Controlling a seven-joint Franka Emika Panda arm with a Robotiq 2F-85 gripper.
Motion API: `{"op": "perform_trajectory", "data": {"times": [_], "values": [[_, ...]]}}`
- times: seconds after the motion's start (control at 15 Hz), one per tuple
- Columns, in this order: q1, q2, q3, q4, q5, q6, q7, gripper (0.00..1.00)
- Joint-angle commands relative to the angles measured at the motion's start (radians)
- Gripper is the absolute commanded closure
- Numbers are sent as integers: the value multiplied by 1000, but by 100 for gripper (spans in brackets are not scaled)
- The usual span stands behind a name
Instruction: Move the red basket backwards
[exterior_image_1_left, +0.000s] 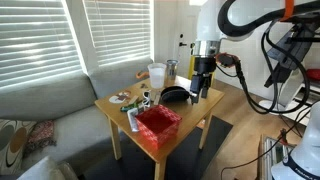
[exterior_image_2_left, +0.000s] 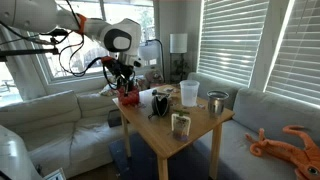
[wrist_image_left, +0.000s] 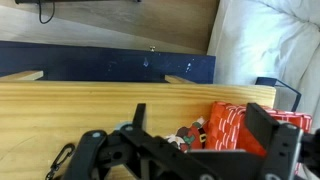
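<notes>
The robot's gripper needs to next go to the red basket's rim (exterior_image_1_left: 171, 111) (wrist_image_left: 211, 127) on the side that faces the black rounded object and close there.
The red basket (exterior_image_1_left: 158, 124) sits at the near corner of the wooden table (exterior_image_1_left: 204, 112) in an exterior view. It also shows at the table's far left edge (exterior_image_2_left: 128, 98). In the wrist view the basket (wrist_image_left: 232, 125) lies below the jaws, beside the right finger. My gripper (exterior_image_1_left: 203, 86) hangs above the table, jaws open and empty. It also shows in the exterior view (exterior_image_2_left: 126, 86) and the wrist view (wrist_image_left: 205, 128). A small Santa-like figure (wrist_image_left: 185, 135) lies between the fingers, next to the basket.
A black rounded object (exterior_image_1_left: 178, 96), a white cup (exterior_image_1_left: 157, 74), a metal cup (exterior_image_2_left: 217, 102) and a jar (exterior_image_2_left: 180, 124) stand on the table. A grey couch (exterior_image_1_left: 50, 105) runs beside it. An orange toy (exterior_image_2_left: 285, 143) lies on the couch.
</notes>
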Motion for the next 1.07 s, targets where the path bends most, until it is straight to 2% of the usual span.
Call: {"op": "perform_trajectory", "data": {"times": [0.0,0.53,0.67,1.0], "values": [[-14,0,12,2,3,-3,-2,0],[-14,0,12,2,3,-3,-3,0],[-13,45,15,32,12,45,-10,0],[13,146,21,113,45,71,-139,0]]}}
